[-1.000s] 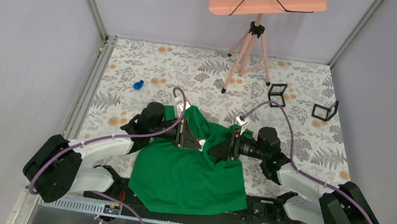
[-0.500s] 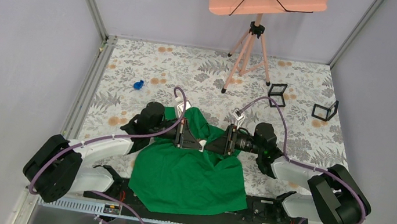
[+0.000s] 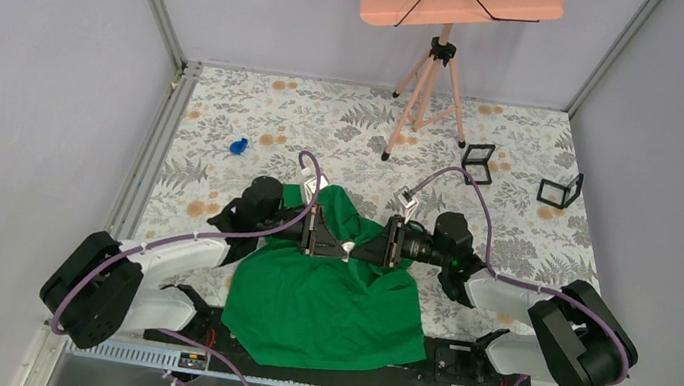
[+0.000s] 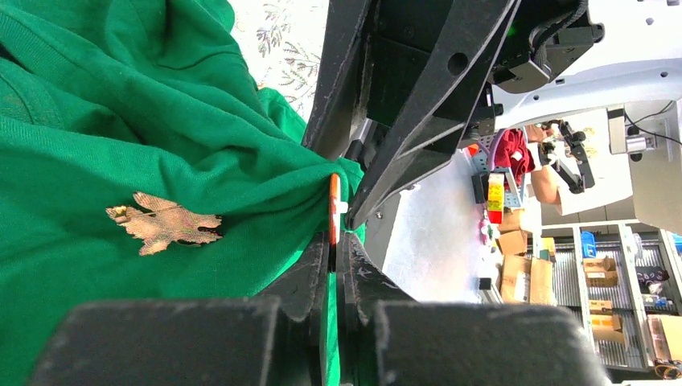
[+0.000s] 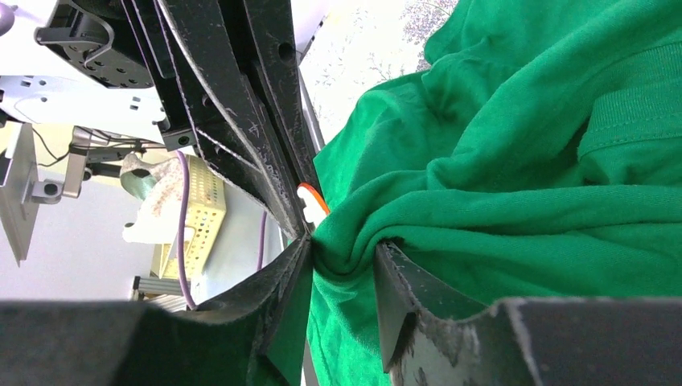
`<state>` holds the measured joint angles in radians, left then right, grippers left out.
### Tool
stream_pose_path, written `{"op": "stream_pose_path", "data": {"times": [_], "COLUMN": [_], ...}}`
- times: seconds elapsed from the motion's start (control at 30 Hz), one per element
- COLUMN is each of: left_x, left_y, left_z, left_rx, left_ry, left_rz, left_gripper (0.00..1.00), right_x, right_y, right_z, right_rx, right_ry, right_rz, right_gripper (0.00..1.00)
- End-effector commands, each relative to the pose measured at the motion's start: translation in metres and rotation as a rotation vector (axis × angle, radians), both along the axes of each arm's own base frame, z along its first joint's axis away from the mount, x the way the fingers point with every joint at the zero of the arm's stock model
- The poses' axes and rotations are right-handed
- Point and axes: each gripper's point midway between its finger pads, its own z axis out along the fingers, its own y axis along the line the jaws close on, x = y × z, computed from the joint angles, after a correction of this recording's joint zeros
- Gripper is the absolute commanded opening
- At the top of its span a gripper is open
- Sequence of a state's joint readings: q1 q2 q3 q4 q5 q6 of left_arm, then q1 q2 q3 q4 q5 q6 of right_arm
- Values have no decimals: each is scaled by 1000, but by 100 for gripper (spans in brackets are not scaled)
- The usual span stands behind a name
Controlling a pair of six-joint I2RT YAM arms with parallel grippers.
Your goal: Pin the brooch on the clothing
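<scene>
My left gripper is to let go of the orange and white brooch on the green T-shirt (image 3: 335, 259) beside the gold emblem.
The bright green T-shirt (image 3: 328, 297) lies at the near middle of the table, its upper part lifted between my two arms. A gold leaf-shaped brooch (image 4: 165, 225) lies against the fabric in the left wrist view. My left gripper (image 3: 346, 247) (image 4: 336, 241) is shut on a small, thin orange and white piece (image 4: 334, 207) at its tips. My right gripper (image 3: 358, 252) (image 5: 342, 251) meets it tip to tip. Its jaws stand apart around a bunched fold of the T-shirt (image 5: 499, 185). The orange and white piece also shows in the right wrist view (image 5: 311, 199).
A pink music stand on a tripod (image 3: 432, 74) stands at the back. Two small black frames (image 3: 478, 159) (image 3: 559, 190) sit at the back right. A small blue object (image 3: 238, 146) lies at the back left. Grey walls close in both sides.
My right gripper has moved left across the T-shirt until its tips meet the left gripper's tips. The left arm and the T-shirt have stayed put.
</scene>
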<state>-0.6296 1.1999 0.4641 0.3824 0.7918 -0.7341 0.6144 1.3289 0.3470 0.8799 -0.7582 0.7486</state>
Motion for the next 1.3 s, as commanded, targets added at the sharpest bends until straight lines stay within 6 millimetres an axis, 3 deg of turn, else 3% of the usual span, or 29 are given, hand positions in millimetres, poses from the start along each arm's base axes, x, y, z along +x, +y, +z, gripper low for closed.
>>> {"op": "stream_pose_path", "data": {"times": [0.0, 0.4, 0.6, 0.87, 1.27], "left_x": [-4, -6, -5, 6, 8], "left_y": [-4, -5, -5, -4, -8], "left_z": [19, 21, 20, 3, 4], "left_rx": [-71, -80, -77, -18, -27], "left_ry": [-61, -62, -59, -15, 3], "left_rz": [-53, -68, -67, 0, -20], "left_gripper": [0, 0, 0, 0, 0], "right_x": [17, 19, 16, 11, 3], "right_y": [6, 11, 14, 14, 21], "right_z": [12, 6, 6, 9, 4], "right_rx": [-3, -48, -47, -26, -34], "right_ry": [-83, -78, -75, -81, -43], "right_rz": [-62, -73, -52, -35, 37], "right_gripper": [37, 31, 31, 31, 31]}}
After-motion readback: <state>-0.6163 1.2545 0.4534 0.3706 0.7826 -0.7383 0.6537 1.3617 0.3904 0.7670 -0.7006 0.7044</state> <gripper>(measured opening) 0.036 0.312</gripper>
